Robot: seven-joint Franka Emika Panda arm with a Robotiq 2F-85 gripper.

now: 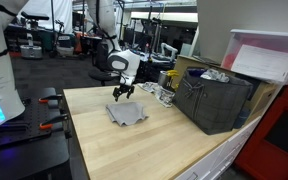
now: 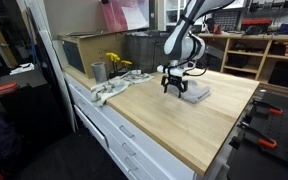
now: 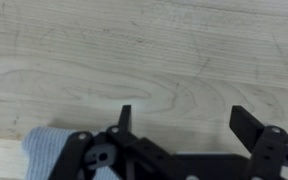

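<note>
The grey cloth's edge [image 1: 111,106] [image 3: 46,145] farthest from the dark mesh crate is my gripper's next spot. Next, my gripper goes there and closes.
My gripper [image 1: 123,93] hangs just above a folded grey cloth [image 1: 127,114] that lies on the wooden worktop [image 1: 134,145]. It shows in both exterior views; in the second the gripper [image 2: 174,88] is at the left edge of the cloth [image 2: 195,92]. In the wrist view the two fingers [image 3: 184,118] stand wide apart with bare wood between them, and a corner of the cloth [image 3: 46,148] shows at the lower left. The gripper is open and holds nothing.
A dark mesh crate [image 1: 216,98] stands on the worktop by the wall, with a metal cup [image 2: 98,71], a yellow item [image 2: 117,63] and a crumpled white cloth [image 2: 112,88] beside it. A cardboard box [image 2: 82,50] sits further along. Drawers front the bench [image 2: 134,150].
</note>
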